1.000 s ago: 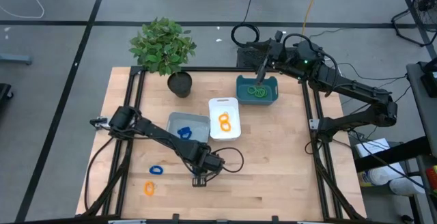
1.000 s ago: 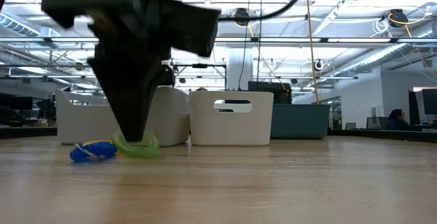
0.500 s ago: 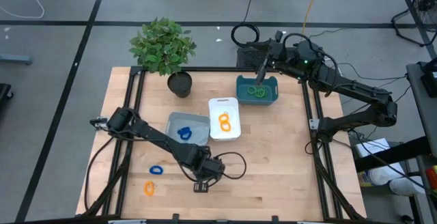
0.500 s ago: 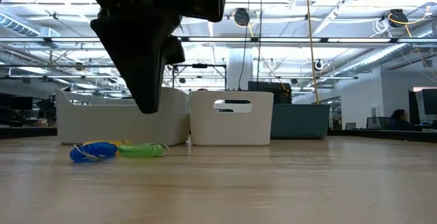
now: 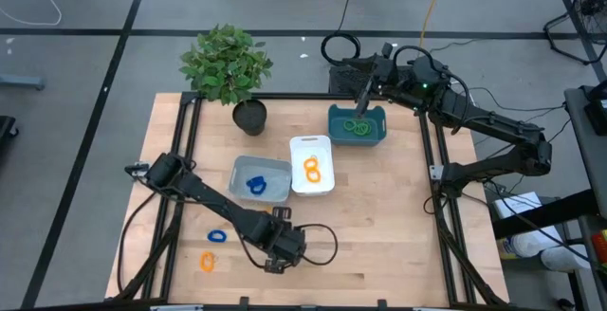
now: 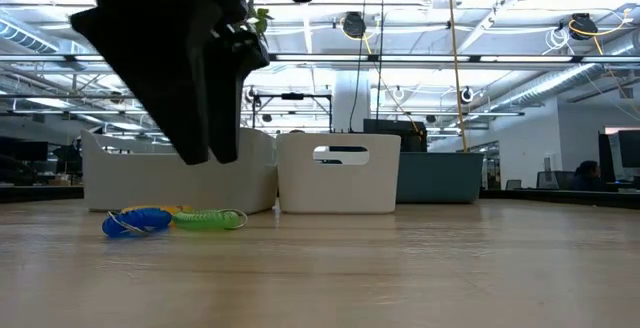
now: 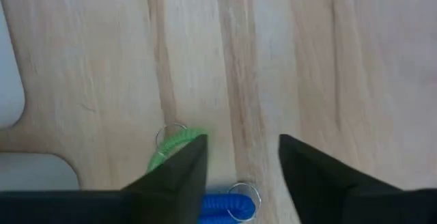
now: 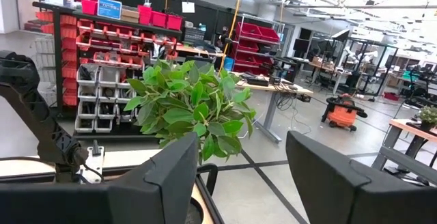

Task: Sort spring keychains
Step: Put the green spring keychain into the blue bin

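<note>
My right gripper is going to close on the green spring keychain over the white tray's near end (image 5: 305, 188), where my left gripper needs to pass it across.
My left gripper (image 5: 272, 264) (image 7: 242, 142) hangs open a little above the table near its front edge (image 6: 207, 156). A green spring keychain (image 6: 208, 219) (image 7: 174, 143) lies flat on the wood below it, half behind one finger in the left wrist view. A blue keychain (image 6: 135, 222) (image 5: 217, 236) and an orange one (image 5: 208, 262) lie to its left. My right gripper (image 5: 361, 110) (image 8: 242, 176) stands open above the teal tray (image 5: 381, 129), which holds green keychains (image 5: 358, 127).
A grey tray (image 5: 277, 168) holds a blue keychain (image 5: 253, 185). A white tray (image 5: 308, 142) holds orange ones (image 5: 313, 169). A potted plant (image 5: 228, 64) stands at the far left. A black cable coil (image 5: 340, 47) lies beyond the far edge.
My left gripper, shut and down on the green keychain a second ago, has risen without it and drifted toward the near edge, then opened. The green keychain has stayed on the table and now lies stretched out flat.
</note>
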### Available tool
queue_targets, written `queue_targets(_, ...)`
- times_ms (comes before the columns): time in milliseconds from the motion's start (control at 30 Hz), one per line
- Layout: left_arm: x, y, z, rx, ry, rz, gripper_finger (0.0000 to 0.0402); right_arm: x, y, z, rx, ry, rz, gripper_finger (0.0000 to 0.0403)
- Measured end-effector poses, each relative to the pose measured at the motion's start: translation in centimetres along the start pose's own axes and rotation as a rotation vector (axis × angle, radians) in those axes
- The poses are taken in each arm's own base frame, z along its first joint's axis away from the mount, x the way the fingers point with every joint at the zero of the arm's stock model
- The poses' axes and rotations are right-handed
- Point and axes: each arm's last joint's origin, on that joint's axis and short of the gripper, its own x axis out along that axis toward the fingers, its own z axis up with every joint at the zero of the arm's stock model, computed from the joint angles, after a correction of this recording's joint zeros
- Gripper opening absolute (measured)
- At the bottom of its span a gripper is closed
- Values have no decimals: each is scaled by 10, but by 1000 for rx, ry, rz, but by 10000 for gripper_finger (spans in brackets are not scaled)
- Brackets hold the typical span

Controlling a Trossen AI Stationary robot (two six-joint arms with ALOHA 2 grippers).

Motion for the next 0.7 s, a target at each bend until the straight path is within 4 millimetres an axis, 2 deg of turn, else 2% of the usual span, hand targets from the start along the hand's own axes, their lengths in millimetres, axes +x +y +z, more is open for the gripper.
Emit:
queue_targets(133, 7, 5, -6, 0, 39, -15, 242, 0, 0, 0, 0, 0, 0, 212)
queue_targets(300, 22, 19, -18, -32, 113, -12, 268, 0, 0, 0, 0, 1, 1, 212)
queue_targets(433, 31, 27, -22, -46, 107, -17, 270, 0, 0, 0, 0, 4, 1, 212)
queue_targets(567, 39, 33, -24, -55, 91, -95, 269, 0, 0, 0, 0, 4, 2, 212)
queue_targets(700, 42, 38, -28, -77, 116, -131, 234, 0, 0, 0, 0, 4, 2, 212)
